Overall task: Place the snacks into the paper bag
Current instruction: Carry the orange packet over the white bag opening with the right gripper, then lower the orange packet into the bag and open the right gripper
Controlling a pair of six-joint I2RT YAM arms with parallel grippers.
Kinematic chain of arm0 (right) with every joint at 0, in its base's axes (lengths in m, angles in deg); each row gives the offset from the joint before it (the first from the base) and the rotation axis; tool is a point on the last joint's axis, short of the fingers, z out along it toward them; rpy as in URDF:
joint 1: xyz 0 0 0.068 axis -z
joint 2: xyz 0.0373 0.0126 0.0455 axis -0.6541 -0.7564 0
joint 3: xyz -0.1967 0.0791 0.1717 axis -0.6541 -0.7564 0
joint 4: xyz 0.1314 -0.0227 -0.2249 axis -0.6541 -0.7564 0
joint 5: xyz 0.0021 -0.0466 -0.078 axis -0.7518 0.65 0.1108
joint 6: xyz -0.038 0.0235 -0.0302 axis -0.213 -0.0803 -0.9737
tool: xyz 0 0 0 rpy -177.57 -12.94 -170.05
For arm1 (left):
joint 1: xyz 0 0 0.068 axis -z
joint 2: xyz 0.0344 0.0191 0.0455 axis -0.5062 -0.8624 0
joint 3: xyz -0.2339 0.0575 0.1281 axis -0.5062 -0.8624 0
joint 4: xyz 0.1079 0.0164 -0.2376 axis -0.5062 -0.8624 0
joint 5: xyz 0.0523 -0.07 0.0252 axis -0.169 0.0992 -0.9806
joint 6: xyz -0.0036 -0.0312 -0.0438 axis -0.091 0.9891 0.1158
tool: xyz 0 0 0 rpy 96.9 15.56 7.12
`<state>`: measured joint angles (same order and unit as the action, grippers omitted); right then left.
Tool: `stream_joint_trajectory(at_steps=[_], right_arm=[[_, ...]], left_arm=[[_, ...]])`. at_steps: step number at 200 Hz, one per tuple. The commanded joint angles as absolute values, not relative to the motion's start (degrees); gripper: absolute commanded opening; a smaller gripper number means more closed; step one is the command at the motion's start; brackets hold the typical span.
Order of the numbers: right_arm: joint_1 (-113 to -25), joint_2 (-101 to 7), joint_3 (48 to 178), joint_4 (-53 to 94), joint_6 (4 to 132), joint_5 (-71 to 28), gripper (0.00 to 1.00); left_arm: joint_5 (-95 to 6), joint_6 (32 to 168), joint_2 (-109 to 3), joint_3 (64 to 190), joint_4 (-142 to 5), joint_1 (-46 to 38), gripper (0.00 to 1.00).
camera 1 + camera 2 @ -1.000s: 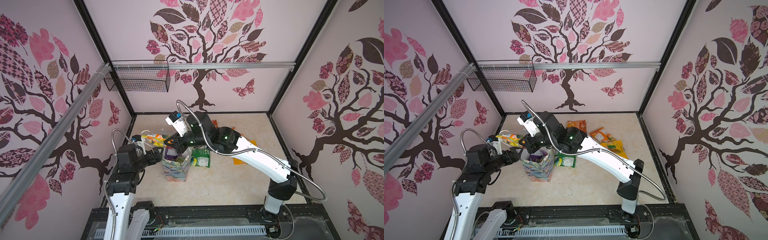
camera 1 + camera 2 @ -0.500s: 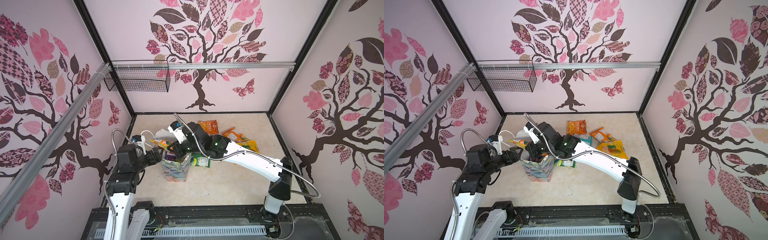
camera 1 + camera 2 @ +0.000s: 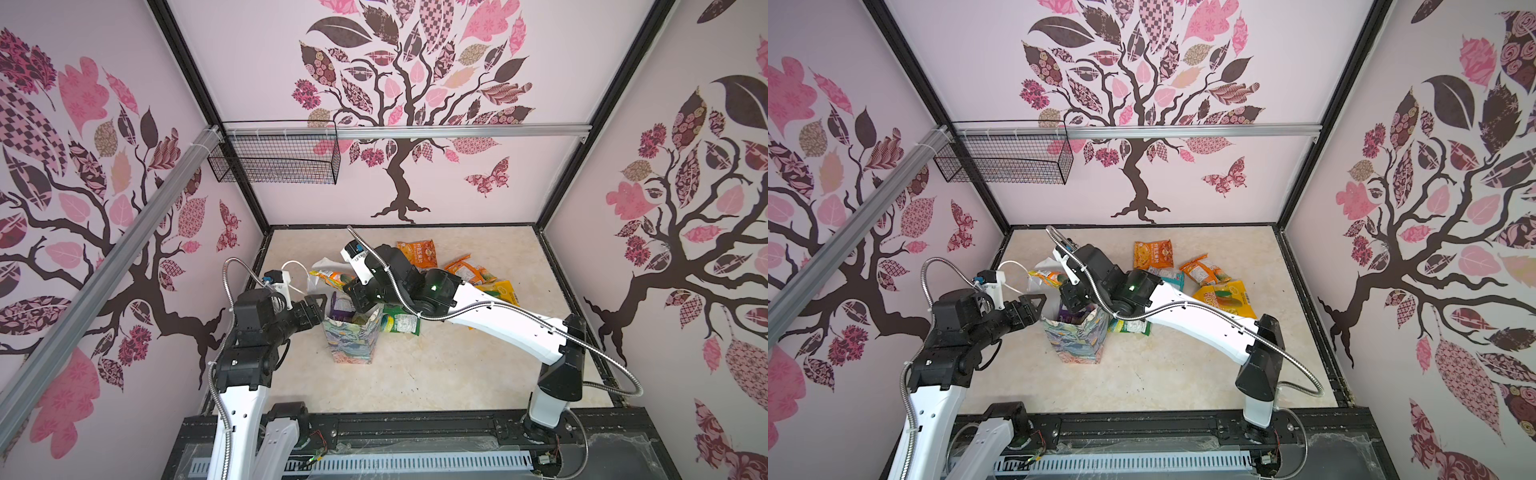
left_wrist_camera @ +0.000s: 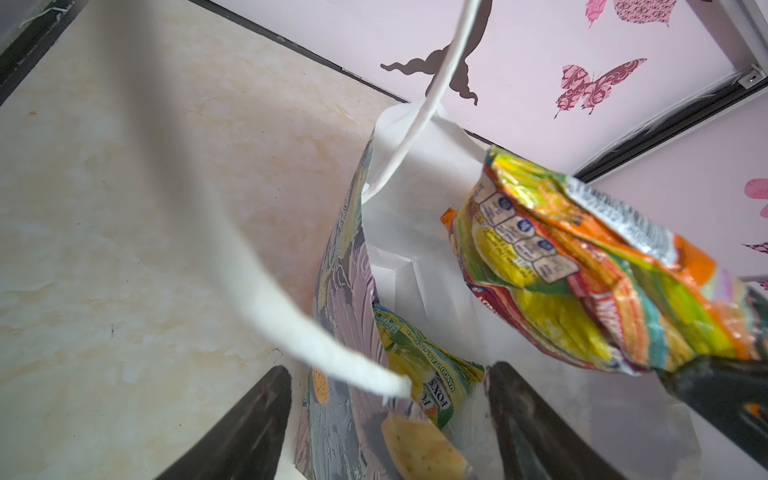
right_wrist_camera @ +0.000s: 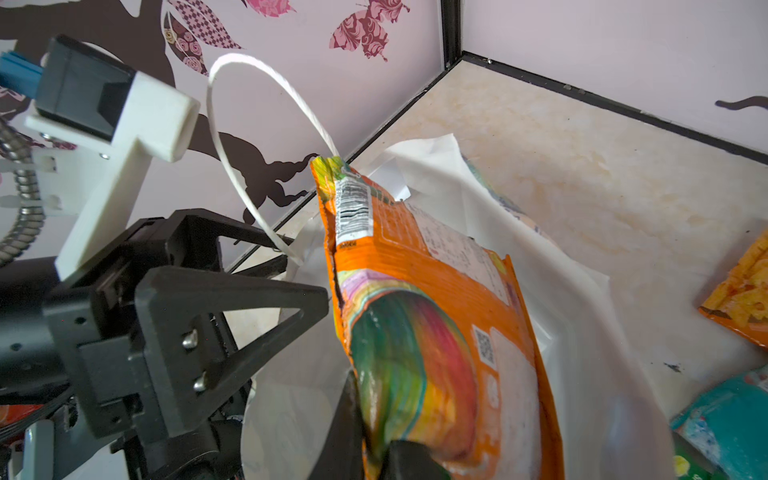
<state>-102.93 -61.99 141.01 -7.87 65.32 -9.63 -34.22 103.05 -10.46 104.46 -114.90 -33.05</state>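
Note:
Next, my right gripper releases the orange snack packet inside the paper bag [image 3: 353,302], next to the purple packet and the yellow-green packet. The orange packet now hangs over the bag's mouth.
The paper bag [image 3: 353,338] [image 3: 1079,345] stands upright at the left of the floor, mouth open, white inside [image 4: 415,232]. My right gripper [image 3: 353,291] [image 5: 376,440] is shut on an orange snack packet [image 3: 330,276] [image 3: 1046,277] [image 4: 582,282] [image 5: 415,311], which hangs tilted over the bag's mouth. My left gripper [image 3: 318,305] [image 4: 388,374] is open, its fingers on either side of the bag's left wall. A purple packet [image 3: 340,307] and a yellow-green packet [image 4: 428,374] sit inside the bag. More snacks lie on the floor to the right: orange [image 3: 419,253], orange [image 3: 467,270], yellow [image 3: 500,291], green [image 3: 399,324].
A white cord handle [image 3: 295,270] [image 4: 249,270] loops up beside my left wrist camera. A black wire-mesh basket [image 3: 274,162] hangs on the back rail, high at the left. A teal packet [image 3: 1169,276] lies behind my right arm. Walls close the floor on three sides.
My right gripper has come down and forward with the orange packet, closer to the bag's mouth. The left gripper has stayed at the bag's wall.

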Motion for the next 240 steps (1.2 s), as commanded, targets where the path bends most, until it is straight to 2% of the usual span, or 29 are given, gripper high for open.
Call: stream_joint_trajectory(at_steps=[1, 90, 126, 162, 206, 240], right_arm=[[-103.12, -57.73, 144.97, -9.46, 59.05, -10.68, 0.00], [-103.19, -60.36, 148.54, -15.79, 55.08, -10.23, 0.00], [-103.16, -61.03, 148.85, -16.47, 54.91, -10.05, 0.00], [-103.15, -61.69, 148.88, -16.82, 55.00, -10.61, 0.00], [-103.34, -62.48, 149.22, -17.21, 55.52, -12.11, 0.03], [-103.45, -62.96, 150.07, -17.11, 55.71, -13.12, 0.04]], left_arm=[[-34.68, 102.66, -10.02, 103.50, -114.25, -32.91, 0.78], [-34.44, 102.69, -7.08, 103.35, -113.40, -32.94, 0.77], [-37.13, 102.94, -7.17, 103.79, -114.53, -32.96, 0.68], [-37.88, 103.01, -7.10, 103.96, -114.77, -33.04, 0.65], [-38.06, 103.14, -5.74, 103.81, -114.34, -33.08, 0.65], [-39.42, 103.36, -6.16, 103.78, -114.68, -33.08, 0.69]])
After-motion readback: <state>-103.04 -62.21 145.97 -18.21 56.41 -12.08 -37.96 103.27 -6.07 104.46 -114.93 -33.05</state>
